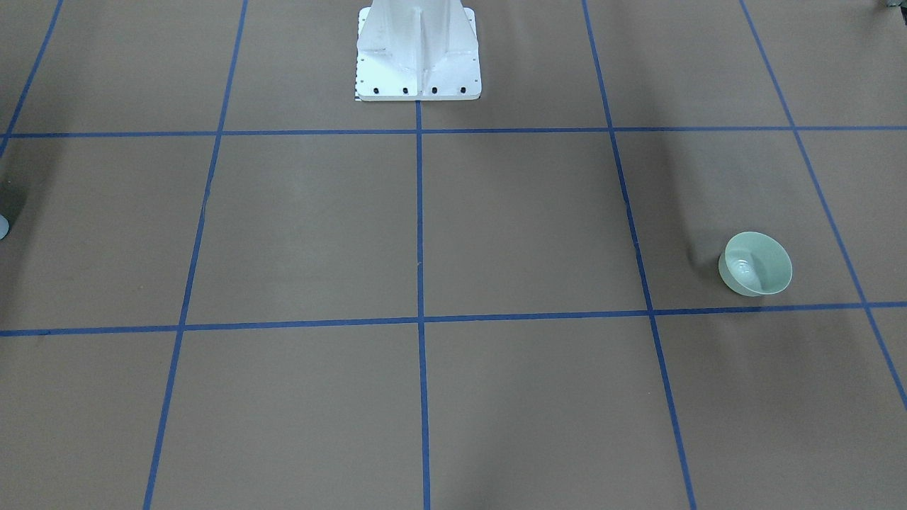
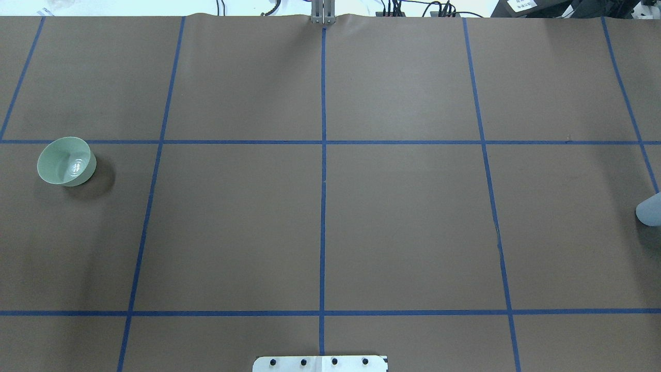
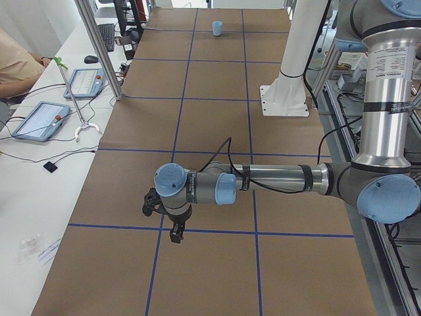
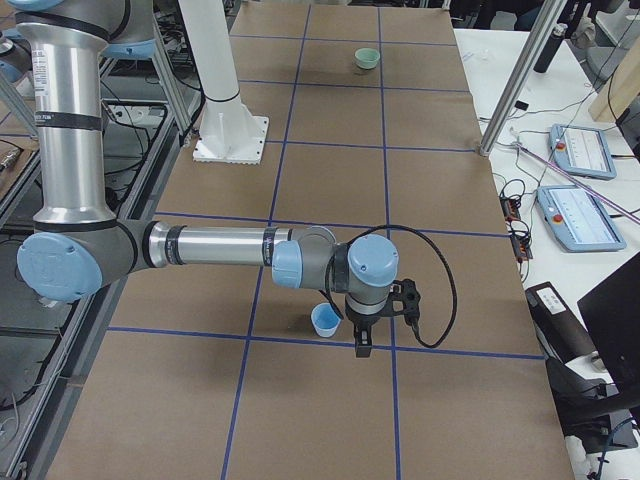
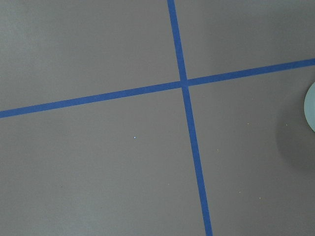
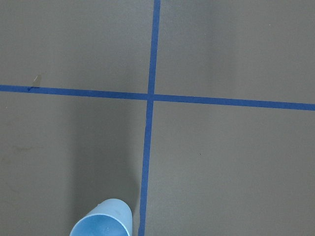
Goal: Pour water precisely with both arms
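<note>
The pale green bowl's rim [image 1: 789, 265] [image 5: 305, 109] will be gripped by my left gripper as it closes on the side that is farthest from the light blue cup.
A pale green bowl [image 1: 755, 263] stands on the brown table; it also shows in the overhead view [image 2: 66, 161] at the far left and far off in the exterior right view [image 4: 368, 58]. White glints in its bottom [image 2: 76, 165] look like a little water. A light blue cup [image 4: 325, 320] stands at the other end, also at the overhead view's right edge [image 2: 650, 209]. My right gripper [image 4: 361, 345] hangs well above the height of the cup. My left gripper [image 3: 175, 236] hangs high over the table's left end. Both show only in side views, so I cannot tell open or shut.
The white bolted pedestal [image 1: 418, 53] stands at the robot's side of the table. Blue tape lines [image 2: 323, 181] divide the brown surface into squares. Tablets and cables [image 3: 41, 120] lie on the white bench along the table's long side opposite the pedestal, where an operator sits.
</note>
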Controlling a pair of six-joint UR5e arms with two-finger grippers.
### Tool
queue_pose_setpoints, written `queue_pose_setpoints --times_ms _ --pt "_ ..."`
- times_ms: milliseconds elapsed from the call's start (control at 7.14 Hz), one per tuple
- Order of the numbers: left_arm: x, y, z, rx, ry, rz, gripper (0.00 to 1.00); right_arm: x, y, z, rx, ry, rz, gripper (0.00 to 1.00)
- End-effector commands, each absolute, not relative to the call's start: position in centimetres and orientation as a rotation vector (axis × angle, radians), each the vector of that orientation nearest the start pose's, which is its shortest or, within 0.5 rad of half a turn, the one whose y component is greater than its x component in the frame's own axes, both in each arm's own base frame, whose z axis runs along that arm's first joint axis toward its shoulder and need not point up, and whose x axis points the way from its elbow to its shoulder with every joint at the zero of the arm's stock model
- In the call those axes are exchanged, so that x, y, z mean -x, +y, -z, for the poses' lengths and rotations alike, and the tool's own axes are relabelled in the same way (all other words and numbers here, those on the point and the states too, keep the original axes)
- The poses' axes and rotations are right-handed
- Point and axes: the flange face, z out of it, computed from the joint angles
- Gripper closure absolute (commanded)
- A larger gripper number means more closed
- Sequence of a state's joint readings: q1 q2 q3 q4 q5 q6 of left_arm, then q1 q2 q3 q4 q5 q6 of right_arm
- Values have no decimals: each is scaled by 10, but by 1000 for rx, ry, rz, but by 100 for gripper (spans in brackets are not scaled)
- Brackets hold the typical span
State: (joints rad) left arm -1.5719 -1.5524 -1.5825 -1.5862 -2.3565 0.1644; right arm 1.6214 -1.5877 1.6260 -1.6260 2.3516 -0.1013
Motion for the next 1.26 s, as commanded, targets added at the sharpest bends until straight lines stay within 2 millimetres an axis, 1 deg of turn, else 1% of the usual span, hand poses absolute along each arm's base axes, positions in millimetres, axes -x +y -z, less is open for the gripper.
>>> queue_pose_setpoints --times_ms 0,280,420,561,701,841,981,1121 --pt "63 -486 -656 -78 776 -160 0 -88 -479 -645 -43 -780 41 0" --pt "63 -486 -656 -79 775 -161 0 -88 -479 -645 -44 -780 43 0" --pt "67 -491 -652 -102 729 -171 0 -88 -479 -645 -42 -780 42 0" --pt "64 -495 -649 -111 717 -182 0 -88 -479 -646 -41 -780 42 0" --pt "63 -499 -641 -128 720 -190 0 -88 -478 -646 -40 -780 41 0" --pt "63 -514 -623 -184 715 -210 0 -88 -478 -646 -39 -780 40 0" --pt "63 -518 -615 -231 711 -228 0 -87 -471 -657 -28 -776 34 0" --pt "62 -529 -599 -326 701 -266 0 -87 -461 -664 -73 -774 52 0"
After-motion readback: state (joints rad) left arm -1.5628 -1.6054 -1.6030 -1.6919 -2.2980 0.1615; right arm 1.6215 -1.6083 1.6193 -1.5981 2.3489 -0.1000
